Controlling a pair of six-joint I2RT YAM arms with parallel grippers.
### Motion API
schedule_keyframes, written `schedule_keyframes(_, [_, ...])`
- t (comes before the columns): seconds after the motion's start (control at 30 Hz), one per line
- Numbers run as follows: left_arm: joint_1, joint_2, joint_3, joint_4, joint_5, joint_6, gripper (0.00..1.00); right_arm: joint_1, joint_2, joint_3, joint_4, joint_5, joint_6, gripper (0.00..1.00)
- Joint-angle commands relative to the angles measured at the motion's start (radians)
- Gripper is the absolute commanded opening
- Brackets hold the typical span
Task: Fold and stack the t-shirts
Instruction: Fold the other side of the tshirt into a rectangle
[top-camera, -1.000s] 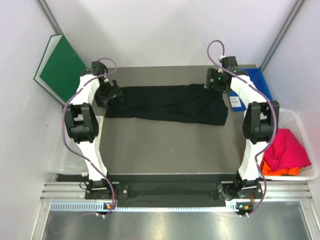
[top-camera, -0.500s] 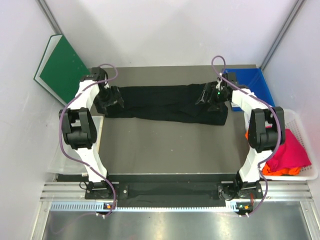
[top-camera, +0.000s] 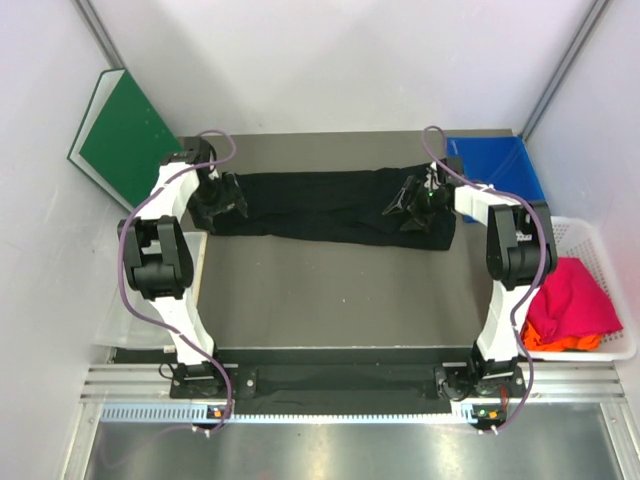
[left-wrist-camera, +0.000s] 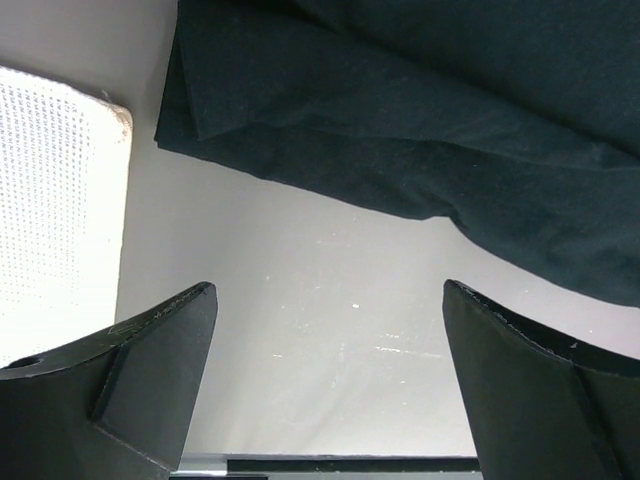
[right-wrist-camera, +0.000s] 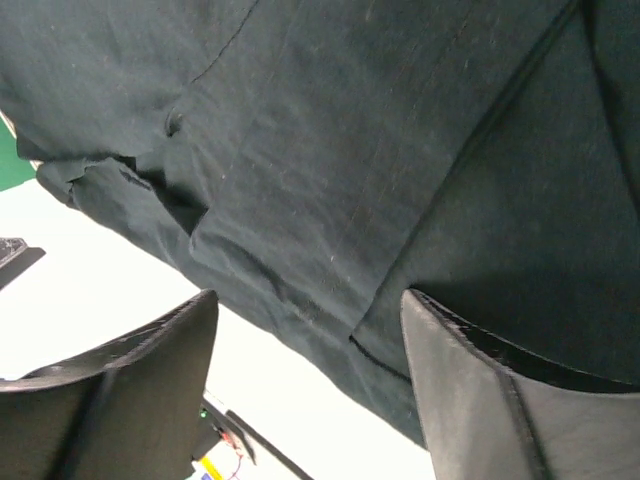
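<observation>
The robot's left gripper will next close on the far corner (top-camera: 238, 178) of the black t-shirt, at the end next to the green board.
The black t-shirt (top-camera: 330, 207) lies folded into a long band across the far half of the table. My left gripper (top-camera: 222, 197) is open and empty at its left end; in the left wrist view the shirt (left-wrist-camera: 420, 110) lies beyond the spread fingers (left-wrist-camera: 150, 370), over bare table. My right gripper (top-camera: 408, 200) is open over the shirt's right end; in the right wrist view the cloth (right-wrist-camera: 350, 150) and bare table both show between the fingers (right-wrist-camera: 480, 390). A magenta-pink shirt (top-camera: 572, 296) and an orange one (top-camera: 550, 342) lie in the white basket (top-camera: 618, 345).
A green board (top-camera: 120, 135) leans on the left wall. A blue bin (top-camera: 505, 165) sits at the far right corner. A translucent white tray (top-camera: 125, 310) lies left of the table, its mesh visible in the left wrist view (left-wrist-camera: 50, 210).
My right gripper has come down and leftward from the shirt's far right corner onto its right end. My left gripper has shifted slightly at the left end.
</observation>
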Motion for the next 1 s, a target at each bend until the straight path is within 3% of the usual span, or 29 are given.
schedule_keyframes(0.0, [-0.006,-0.051,-0.011,0.026,-0.01,0.012,0.99,0.01,0.043,0.051,0.066,-0.029,0.028,0.68])
schedule_keyframes(0.1, [-0.006,-0.046,-0.013,0.026,-0.012,0.015,0.99,0.023,0.059,0.071,0.074,-0.032,0.041,0.45])
schedule_keyframes(0.13, [-0.006,-0.045,-0.013,0.024,-0.015,0.015,0.99,0.027,0.062,0.077,0.078,-0.032,0.042,0.26])
schedule_keyframes(0.23, [-0.006,-0.04,-0.013,0.026,-0.021,0.017,0.99,0.033,0.051,0.099,0.069,-0.026,0.048,0.0])
schedule_keyframes(0.57, [-0.006,-0.028,-0.007,0.023,-0.043,0.02,0.99,0.033,-0.045,0.209,0.087,0.048,0.044,0.0])
schedule_keyframes(0.97, [-0.006,0.021,0.066,0.01,-0.04,0.02,0.99,0.035,0.203,0.485,0.101,0.046,0.071,0.0])
